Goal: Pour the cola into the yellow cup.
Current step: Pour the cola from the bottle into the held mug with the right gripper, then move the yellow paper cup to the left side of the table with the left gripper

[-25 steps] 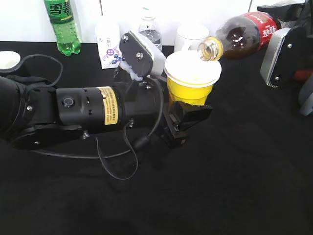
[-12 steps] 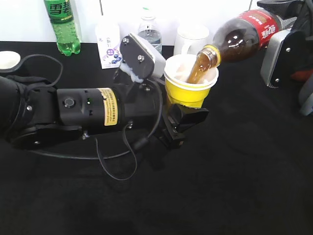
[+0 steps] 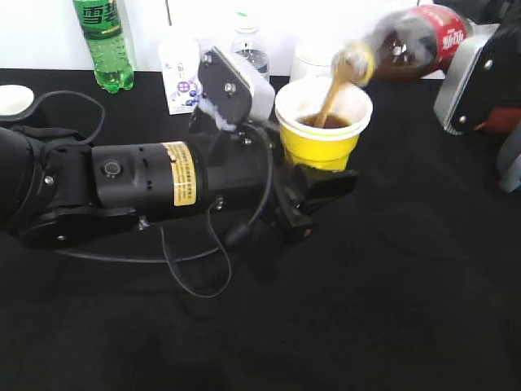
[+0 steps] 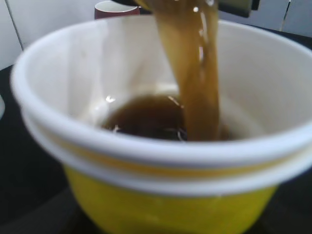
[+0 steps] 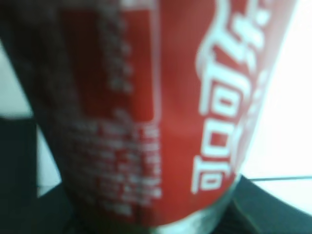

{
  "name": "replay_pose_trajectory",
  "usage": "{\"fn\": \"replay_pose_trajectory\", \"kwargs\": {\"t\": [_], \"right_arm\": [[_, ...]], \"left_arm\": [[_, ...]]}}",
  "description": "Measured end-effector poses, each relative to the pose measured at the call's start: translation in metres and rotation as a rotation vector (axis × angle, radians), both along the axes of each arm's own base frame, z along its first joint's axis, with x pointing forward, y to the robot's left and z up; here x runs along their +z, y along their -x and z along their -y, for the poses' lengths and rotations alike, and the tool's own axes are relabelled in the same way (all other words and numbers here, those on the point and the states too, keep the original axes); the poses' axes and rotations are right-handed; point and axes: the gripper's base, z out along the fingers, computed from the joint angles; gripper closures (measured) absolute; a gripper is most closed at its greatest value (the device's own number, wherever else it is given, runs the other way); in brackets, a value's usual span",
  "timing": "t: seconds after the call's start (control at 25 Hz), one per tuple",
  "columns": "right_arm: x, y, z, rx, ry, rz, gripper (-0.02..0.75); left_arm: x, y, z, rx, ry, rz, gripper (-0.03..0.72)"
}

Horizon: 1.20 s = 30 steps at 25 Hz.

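My left gripper has the yellow cup, held upright at the table's middle back. It will put the cup down on the table [image 3: 133, 173] in front of the green soda bottle.
My left gripper [image 3: 313, 189] is shut on the base of the yellow cup [image 3: 319, 148] and holds it upright at the table's middle back. My right gripper [image 3: 466, 37] is shut on the cola [image 3: 407, 42], which is tilted mouth down to the left above the cup. A brown stream [image 3: 329, 99] runs from the bottle's mouth into the cup. In the left wrist view the yellow cup [image 4: 161, 204] fills the frame, with the stream [image 4: 195, 73] falling into a dark pool [image 4: 146, 119] at its bottom. The right wrist view shows only the cola's red label [image 5: 161, 97].
Along the back edge stand a green soda bottle [image 3: 104, 41], a white carton [image 3: 179, 73], a small water bottle [image 3: 248, 49] and a white mug [image 3: 313, 55] just behind the cup. A white bowl [image 3: 12, 99] sits far left. A reddish-brown mug [image 4: 114, 7] shows beyond the cup.
The cola tipped further and started to pour. The cup went from empty to holding dark liquid. The bottle's mouth has since risen a little, still streaming.
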Motion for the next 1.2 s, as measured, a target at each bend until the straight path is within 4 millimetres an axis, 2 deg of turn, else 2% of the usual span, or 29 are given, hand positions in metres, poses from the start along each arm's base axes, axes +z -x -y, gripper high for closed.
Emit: {"fn": "replay_pose_trajectory", "kwargs": {"t": [0.2,0.32,0.44,0.48,0.6,0.76,0.84,1.0,1.2], "right_arm": [[-0.002,0.004,-0.006,0.079,-0.261,-0.197,0.374],[-0.002,0.004,-0.006,0.080,-0.523,-0.366,0.374],[-0.002,0.004,-0.006,0.075,-0.865,-0.588,0.374],[-0.003,0.004,-0.006,0.072,-0.931,-0.632,0.374],[-0.003,0.004,-0.006,0.067,-0.972,-0.661,0.374],[-0.003,0.004,-0.006,0.066,-0.976,-0.664,0.374],[-0.003,0.004,-0.006,0.064,-0.976,-0.665,0.374],[-0.003,0.004,-0.006,0.062,-0.976,-0.666,0.374],[-0.003,0.004,-0.005,0.061,-0.976,-0.666,0.374]], "left_arm": [[0.001,0.000,0.000,-0.003,0.007,0.002,0.243],[0.001,0.000,0.000,-0.001,0.009,0.002,0.243],[0.005,-0.010,-0.009,0.021,0.051,0.016,0.243],[0.006,-0.016,-0.014,0.038,0.064,0.022,0.243],[0.008,-0.034,-0.033,0.112,0.068,0.029,0.243],[0.017,-0.051,-0.072,0.238,0.067,0.046,0.243],[0.014,-0.055,-0.096,0.319,0.063,0.023,0.243],[-0.011,-0.052,-0.139,0.468,0.035,-0.064,0.243],[-0.021,-0.053,-0.154,0.591,-0.001,0.014,0.244]]}}
